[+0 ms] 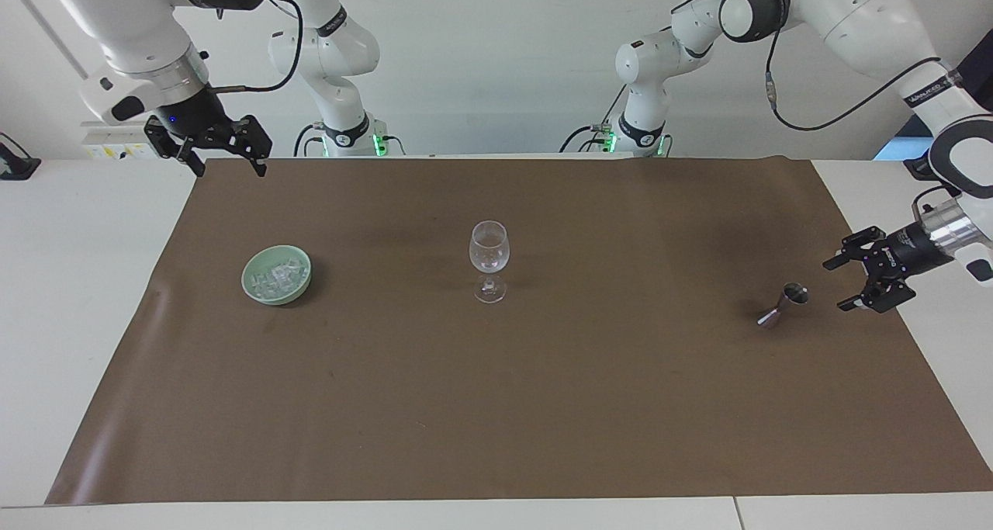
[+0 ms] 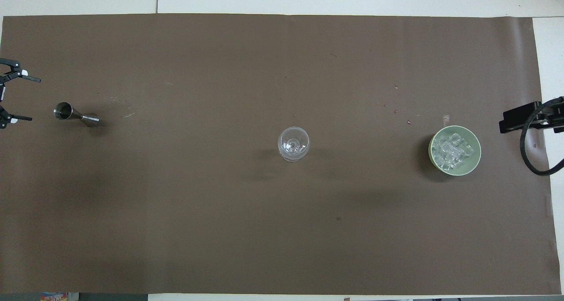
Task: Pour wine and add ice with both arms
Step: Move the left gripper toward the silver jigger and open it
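Note:
Next, I close my left gripper on the narrow middle (image 2: 81, 117) of the small metal jigger, between its two cups.
A clear stemmed wine glass (image 1: 489, 262) (image 2: 293, 143) stands in the middle of the brown mat. The ice (image 1: 278, 272) (image 2: 453, 151) is heaped in a pale green bowl (image 1: 256, 288) (image 2: 476, 164) toward the right arm's end. A small metal jigger (image 1: 783, 305) (image 2: 76, 115) stands toward the left arm's end. My left gripper (image 1: 838, 285) (image 2: 33, 99) is open, low beside the jigger, its fingers turned toward it without touching. My right gripper (image 1: 230, 170) hangs open and empty over the mat's edge at its own end. No wine shows.
The brown mat (image 1: 543, 406) (image 2: 220, 230) covers most of the white table (image 1: 77, 282). A few small specks lie on the mat beside the bowl (image 2: 396, 111). A black cable of the right arm loops over the mat's edge (image 2: 528, 160).

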